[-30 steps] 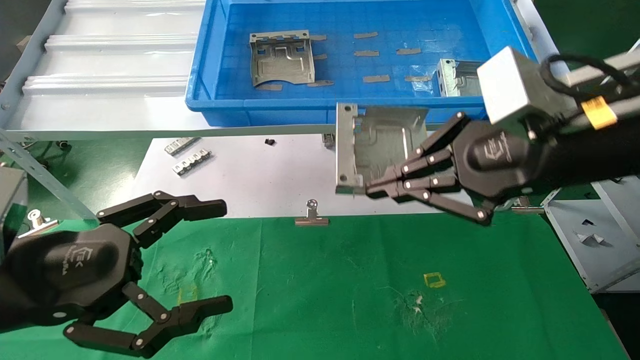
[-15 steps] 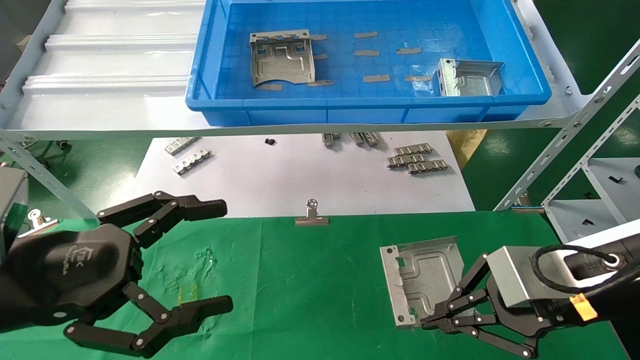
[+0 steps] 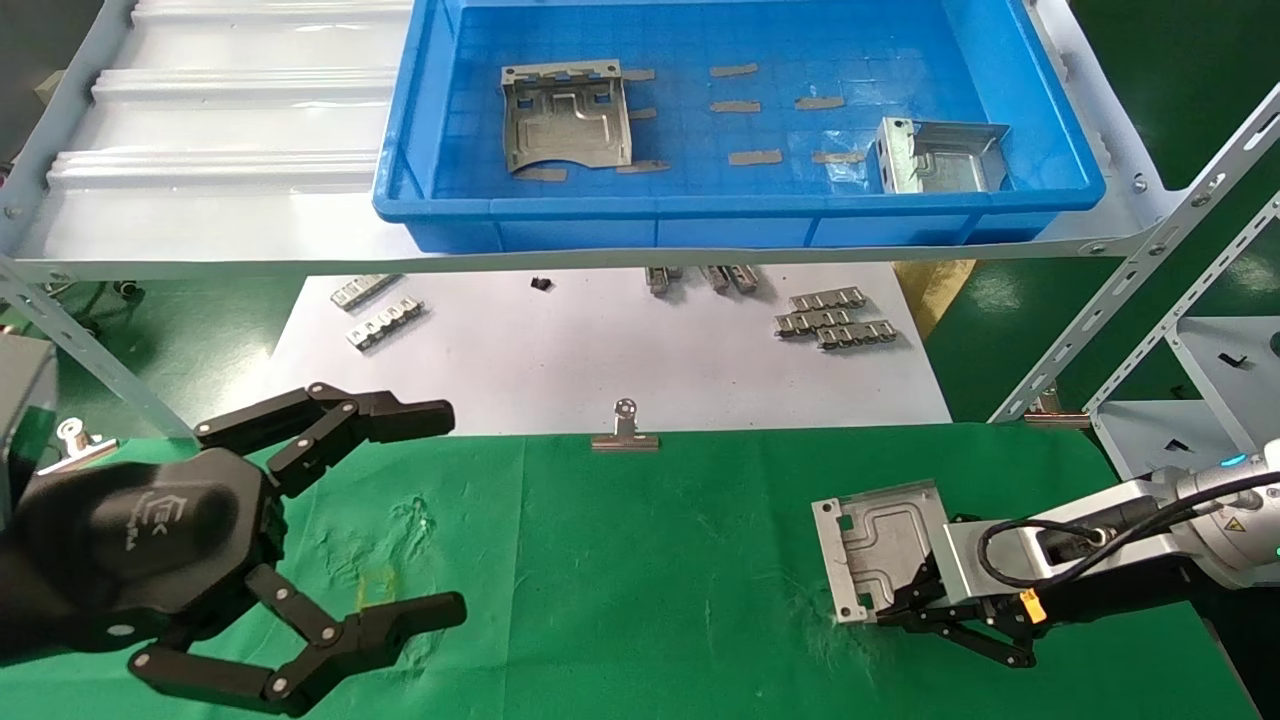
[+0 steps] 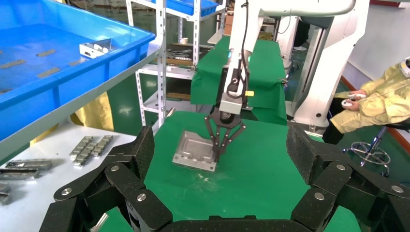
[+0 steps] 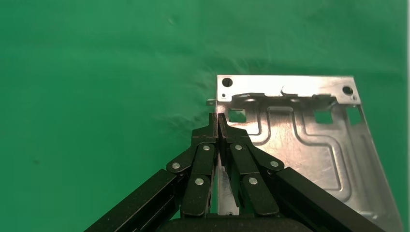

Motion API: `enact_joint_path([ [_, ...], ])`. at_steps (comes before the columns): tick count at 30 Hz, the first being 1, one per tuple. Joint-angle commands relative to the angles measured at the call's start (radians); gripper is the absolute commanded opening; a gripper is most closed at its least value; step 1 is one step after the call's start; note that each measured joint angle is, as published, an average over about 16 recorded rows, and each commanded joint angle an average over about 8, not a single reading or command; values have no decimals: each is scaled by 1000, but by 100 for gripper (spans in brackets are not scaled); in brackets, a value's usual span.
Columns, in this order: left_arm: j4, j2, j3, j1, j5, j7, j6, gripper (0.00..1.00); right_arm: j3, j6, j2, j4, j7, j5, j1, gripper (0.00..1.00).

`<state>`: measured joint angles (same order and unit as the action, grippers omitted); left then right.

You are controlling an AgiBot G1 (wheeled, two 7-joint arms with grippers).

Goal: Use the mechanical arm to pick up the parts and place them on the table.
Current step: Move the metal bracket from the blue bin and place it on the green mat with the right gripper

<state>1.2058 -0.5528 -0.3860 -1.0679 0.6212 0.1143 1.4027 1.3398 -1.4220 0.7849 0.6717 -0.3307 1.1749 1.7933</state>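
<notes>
Next, I let go of the grey sheet-metal part with my right gripper on the green cloth (image 3: 876, 529) between the scuffed patch and the white sheet.
My right gripper (image 3: 892, 612) is shut on the bent-up edge of a grey sheet-metal part (image 3: 885, 540), low over the right side of the green table (image 3: 650, 580). In the right wrist view the fingertips (image 5: 212, 126) pinch that edge, and the part (image 5: 309, 145) is held just above the cloth. In the left wrist view the part (image 4: 191, 149) hangs from the right gripper (image 4: 215, 155), still just above the cloth. Two more parts (image 3: 566, 117) (image 3: 940, 160) lie in the blue bin (image 3: 700, 228). My left gripper (image 3: 445, 510) is open and empty at the lower left.
The bin stands on a pale grey shelf (image 3: 200, 200) overhanging a white sheet (image 3: 600, 350). Narrow metal strips (image 3: 830, 322) (image 3: 385, 325) lie on the sheet. A silver binder clip (image 3: 624, 432) sits at its front edge. Shelf struts (image 3: 1130, 290) rise at the right.
My right gripper has carried the part from in front of the bin down to the green cloth at the right, then a little further right and lower. The left arm has not moved.
</notes>
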Motion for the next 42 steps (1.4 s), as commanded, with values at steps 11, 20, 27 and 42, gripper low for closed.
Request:
enact_joint_path([
  [11, 0, 0, 0, 0, 0, 0, 0, 100, -10, 35, 75, -179, -101, -13, -41, 1],
  [20, 0, 0, 0, 0, 0, 0, 0, 100, -11, 25, 116, -291, -178, -15, -50, 95],
  [27, 0, 0, 0, 0, 0, 0, 0, 100, -6, 28, 157, -363, -223, 0, -33, 100],
  [42, 0, 0, 0, 0, 0, 0, 0, 100, -77, -107, 131, -428, -241, -120, 6, 100],
])
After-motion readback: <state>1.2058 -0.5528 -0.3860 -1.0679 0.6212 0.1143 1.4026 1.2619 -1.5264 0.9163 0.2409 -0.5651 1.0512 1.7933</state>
